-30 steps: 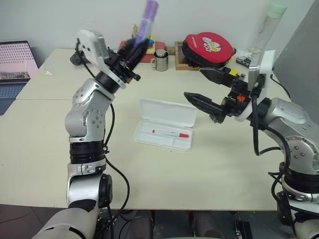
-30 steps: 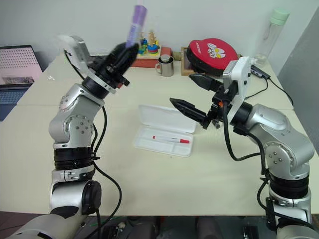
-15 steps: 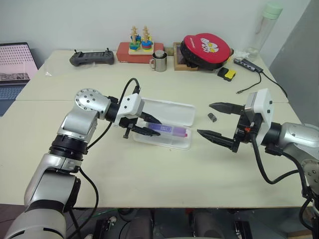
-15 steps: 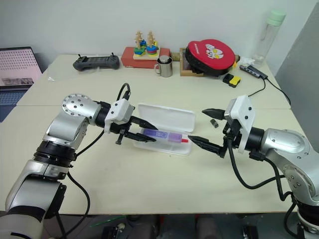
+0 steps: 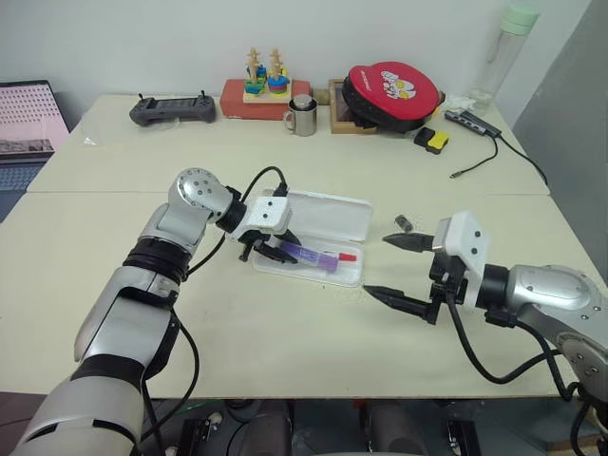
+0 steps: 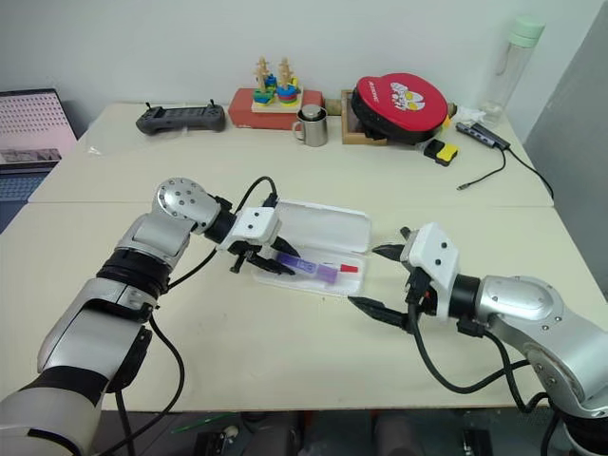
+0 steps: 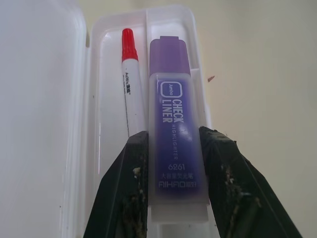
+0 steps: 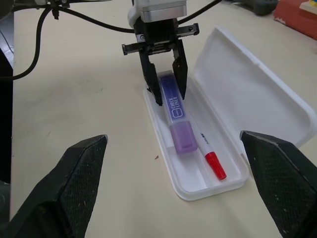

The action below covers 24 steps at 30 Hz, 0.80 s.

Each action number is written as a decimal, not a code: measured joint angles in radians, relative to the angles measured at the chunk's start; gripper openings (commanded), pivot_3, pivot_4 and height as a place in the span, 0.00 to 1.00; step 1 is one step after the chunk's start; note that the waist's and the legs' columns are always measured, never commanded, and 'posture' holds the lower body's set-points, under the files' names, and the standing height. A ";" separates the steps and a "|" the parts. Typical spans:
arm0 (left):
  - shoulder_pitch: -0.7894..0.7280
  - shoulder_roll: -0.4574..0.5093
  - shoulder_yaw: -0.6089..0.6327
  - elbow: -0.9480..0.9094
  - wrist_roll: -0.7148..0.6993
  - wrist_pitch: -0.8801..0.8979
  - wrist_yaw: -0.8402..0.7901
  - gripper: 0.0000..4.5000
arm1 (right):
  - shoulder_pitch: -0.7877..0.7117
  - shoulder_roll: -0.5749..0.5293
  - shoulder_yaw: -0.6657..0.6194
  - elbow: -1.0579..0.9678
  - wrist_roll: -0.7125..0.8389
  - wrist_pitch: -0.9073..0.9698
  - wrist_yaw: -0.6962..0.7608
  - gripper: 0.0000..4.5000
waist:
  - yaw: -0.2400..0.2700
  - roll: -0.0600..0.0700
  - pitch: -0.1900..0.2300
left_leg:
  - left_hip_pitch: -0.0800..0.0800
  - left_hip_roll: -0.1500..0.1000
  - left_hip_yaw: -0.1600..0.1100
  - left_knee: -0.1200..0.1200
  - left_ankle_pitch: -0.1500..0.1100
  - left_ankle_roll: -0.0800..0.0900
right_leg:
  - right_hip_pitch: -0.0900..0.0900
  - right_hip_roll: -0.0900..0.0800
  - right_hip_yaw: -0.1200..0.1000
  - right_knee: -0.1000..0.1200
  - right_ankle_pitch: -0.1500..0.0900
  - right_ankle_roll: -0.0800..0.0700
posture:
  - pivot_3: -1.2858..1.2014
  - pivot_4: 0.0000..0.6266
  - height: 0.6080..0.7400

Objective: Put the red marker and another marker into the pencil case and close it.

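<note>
I will let go of the purple marker with my left gripper in the tray's narrow slot (image 5: 294,264) (image 7: 179,168) next to the red marker.
The white pencil case (image 5: 329,213) lies open mid-table, its lid folded back. Inside the tray (image 8: 233,184) the red marker (image 7: 130,74) lies along the lid side. My left gripper (image 5: 276,250) is shut on the purple marker (image 8: 175,118), holding it by its tail. That marker sits low in the tray, parallel to the red marker (image 8: 211,159), with its cap toward my right arm. I cannot tell whether it rests on the tray floor. My right gripper (image 5: 375,265) hangs wide open just above the table, right of the case, touching nothing.
A small dark object (image 5: 403,222) lies right of the lid. Along the far edge stand a controller (image 5: 171,109), a stacking toy (image 5: 258,84), a steel mug (image 5: 304,118), a red round case (image 5: 394,93), a yellow-black block (image 5: 435,141) and a bottle (image 5: 505,47). A laptop (image 5: 28,123) sits far left.
My left gripper swung down from high above the table, bringing the purple marker into the case tray. My right gripper sank and drew back to the table right of the case, still open.
</note>
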 measured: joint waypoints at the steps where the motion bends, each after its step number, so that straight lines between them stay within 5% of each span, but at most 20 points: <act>1: 0.000 0.000 0.001 0.001 0.002 0.000 0.000 0.27 | 0.000 0.001 0.000 -0.002 0.000 0.001 -0.004 1.00 | 0.000 0.000 0.000 | 0.000 0.000 0.000 0.000 0.000 0.000 | 0.000 0.000 0.000 0.000 0.000 0.000 | 0.52 0.24 1.00; 24: 0.027 0.041 0.039 0.003 0.010 -0.016 -0.030 0.27 | -0.023 0.024 0.037 -0.003 0.000 0.005 -0.013 1.00 | 0.002 0.000 0.000 | 0.000 0.000 0.000 0.001 0.000 0.000 | 0.000 0.000 0.000 0.000 0.000 0.000 | 0.52 0.24 1.00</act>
